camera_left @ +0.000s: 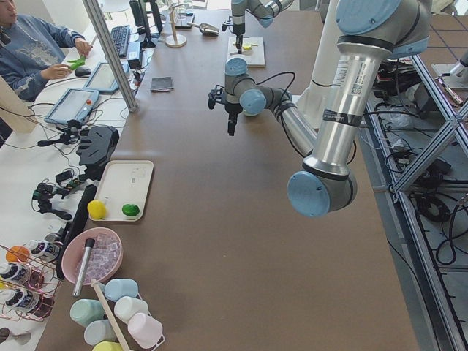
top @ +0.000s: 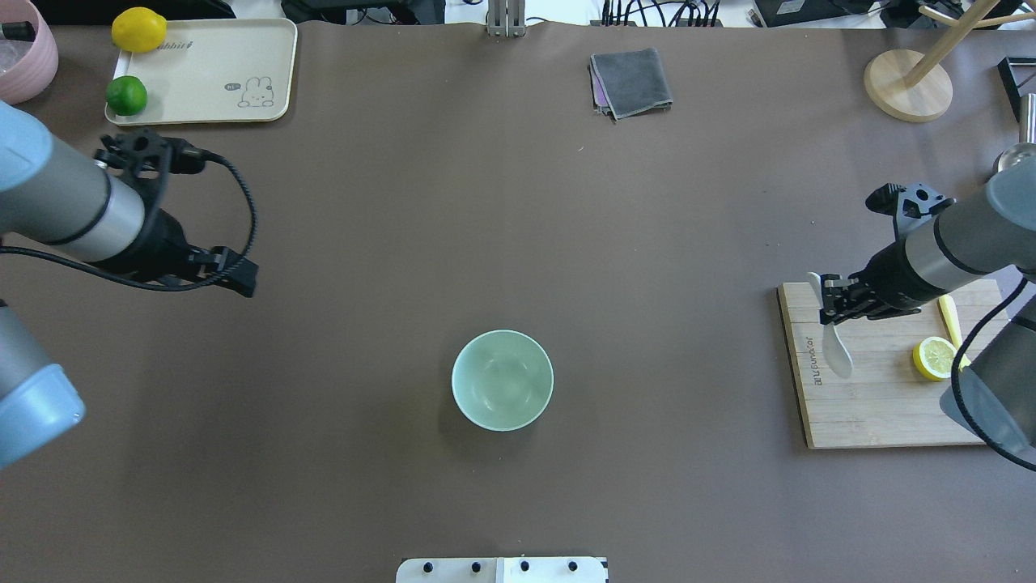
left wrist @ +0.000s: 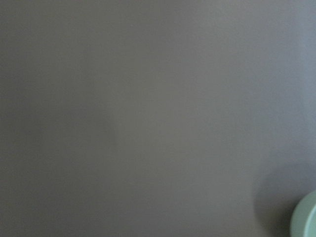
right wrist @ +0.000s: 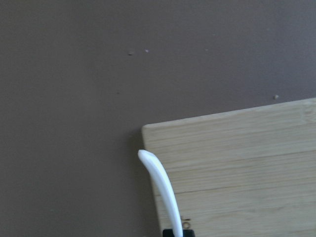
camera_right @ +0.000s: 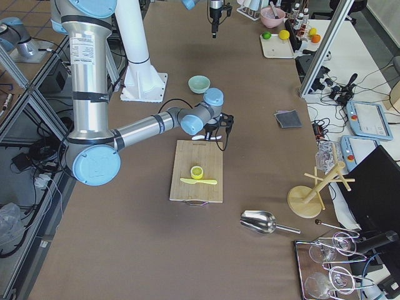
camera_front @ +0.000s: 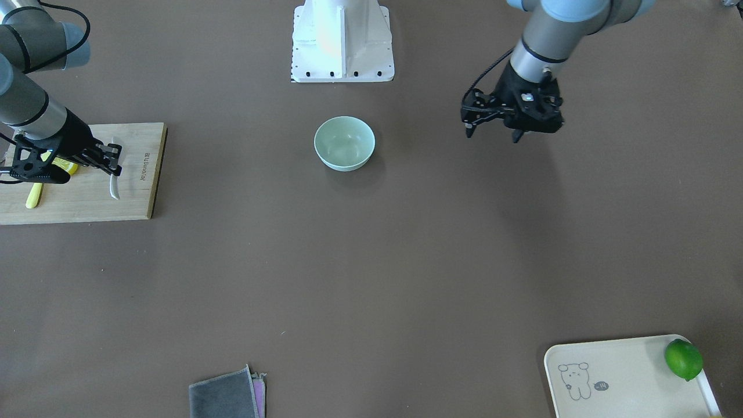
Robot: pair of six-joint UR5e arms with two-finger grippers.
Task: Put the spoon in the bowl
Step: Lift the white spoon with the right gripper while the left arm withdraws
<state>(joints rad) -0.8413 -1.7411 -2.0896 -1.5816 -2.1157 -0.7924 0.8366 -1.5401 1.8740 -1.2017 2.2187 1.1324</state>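
Observation:
Next, my right gripper lets go of the white spoon inside the pale mint-green bowl [camera_front: 341,159], with its handle against the bowl's rim facing the grey cloth.
The pale mint-green bowl [camera_front: 344,143] stands alone in the middle of the table, also in the overhead view [top: 502,379]; its rim shows in the left wrist view [left wrist: 308,219]. My right gripper [camera_front: 115,165] is shut on the white spoon [camera_front: 114,187] over the corner of the wooden cutting board [camera_front: 87,203]. Overhead, the spoon [top: 838,352] points its scoop toward the robot below the right gripper [top: 827,304]. Its curved handle [right wrist: 163,187] sticks out in the right wrist view. My left gripper [camera_front: 493,134] is open and empty, hovering well to the bowl's side.
On the cutting board [top: 882,405] lie a lemon half [top: 935,358] and a slim yellow knife [top: 949,320]. A grey cloth [top: 631,82] lies at the far edge. A cream tray [top: 210,73] with a lime [top: 127,95] and a lemon sits far left.

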